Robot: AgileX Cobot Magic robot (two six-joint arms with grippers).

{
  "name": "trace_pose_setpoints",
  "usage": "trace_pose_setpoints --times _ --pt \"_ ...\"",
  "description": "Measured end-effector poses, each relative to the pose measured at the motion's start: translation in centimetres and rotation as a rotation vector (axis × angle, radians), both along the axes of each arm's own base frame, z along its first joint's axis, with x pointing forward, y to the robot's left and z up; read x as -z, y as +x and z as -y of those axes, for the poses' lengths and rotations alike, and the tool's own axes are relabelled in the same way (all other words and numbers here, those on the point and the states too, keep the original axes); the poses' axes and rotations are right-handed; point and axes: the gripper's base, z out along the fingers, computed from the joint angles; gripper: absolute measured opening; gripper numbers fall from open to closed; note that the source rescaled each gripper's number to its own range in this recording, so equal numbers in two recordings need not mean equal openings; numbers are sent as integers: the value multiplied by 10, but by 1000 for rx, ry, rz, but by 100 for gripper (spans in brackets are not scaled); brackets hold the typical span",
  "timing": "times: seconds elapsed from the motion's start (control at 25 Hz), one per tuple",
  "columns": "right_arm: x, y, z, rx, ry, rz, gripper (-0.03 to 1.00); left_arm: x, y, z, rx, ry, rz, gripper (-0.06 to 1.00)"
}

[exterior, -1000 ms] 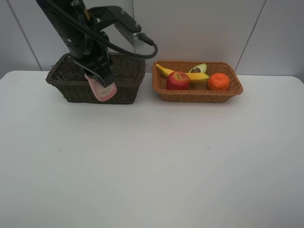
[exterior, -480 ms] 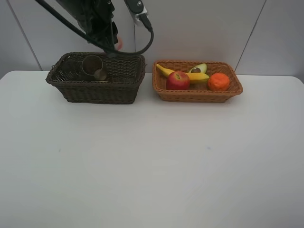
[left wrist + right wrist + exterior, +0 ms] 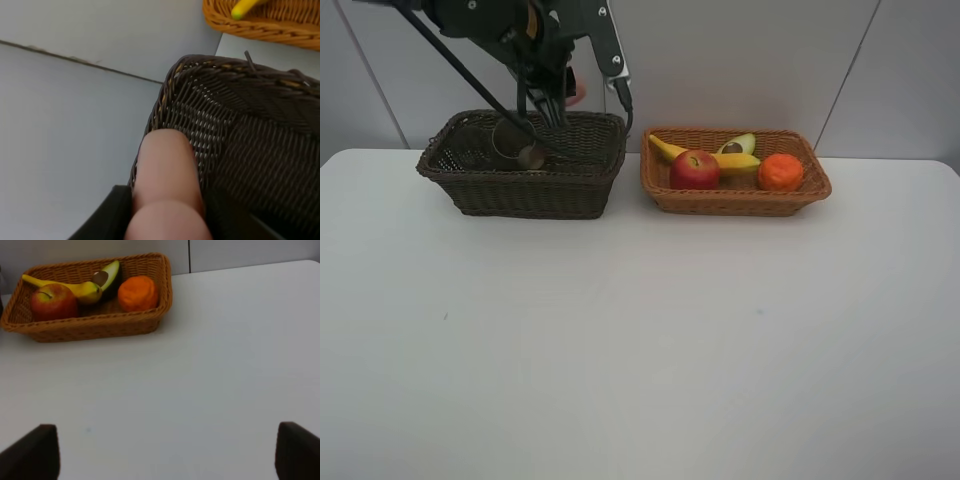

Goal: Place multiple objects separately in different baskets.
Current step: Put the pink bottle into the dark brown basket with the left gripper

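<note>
The pink bottle, now above the dark basket's back rim, will be let go by my left gripper inside the dark brown basket's end [image 3: 586, 154] [image 3: 223, 135] that is nearest the banana.
My left gripper [image 3: 563, 92] hangs above the back rim of the dark brown basket [image 3: 470, 190], shut on an opaque pink bottle [image 3: 577, 92]. In the left wrist view that bottle [image 3: 166, 185] sits between the dark fingers [image 3: 107, 215], over the dark basket [image 3: 250, 135]. A brownish cup [image 3: 517, 143] lies inside that basket. The light tan basket [image 3: 740, 203] holds a banana [image 3: 735, 162], red apple [image 3: 695, 170], halved avocado [image 3: 738, 145] and tangerine [image 3: 780, 172]. My right gripper [image 3: 165, 460] stands open above the bare table, short of the tan basket [image 3: 90, 329].
The two baskets stand side by side at the back of the white table [image 3: 640, 340], close to the grey wall [image 3: 740, 60]. The left arm's cables [image 3: 470, 75] trail over the dark basket. The right arm does not show in the high view.
The left gripper has lifted the pink bottle from in front of the dark basket to above its back rim. The cup lying in the basket has come into view. The right gripper has not moved.
</note>
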Motion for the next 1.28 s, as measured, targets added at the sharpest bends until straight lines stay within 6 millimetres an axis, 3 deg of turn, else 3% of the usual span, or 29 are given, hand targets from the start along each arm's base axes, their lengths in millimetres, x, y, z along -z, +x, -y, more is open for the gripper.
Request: trace_pose_setpoints --times 0.32,0.64,1.28 --pt "0 0 0 0 0 0 85 42 25 -4 76 30 22 43" --pt "0 0 0 0 0 0 85 71 41 -11 96 -14 41 43" --pt "0 0 0 0 0 0 85 78 44 -12 99 -18 38 43"
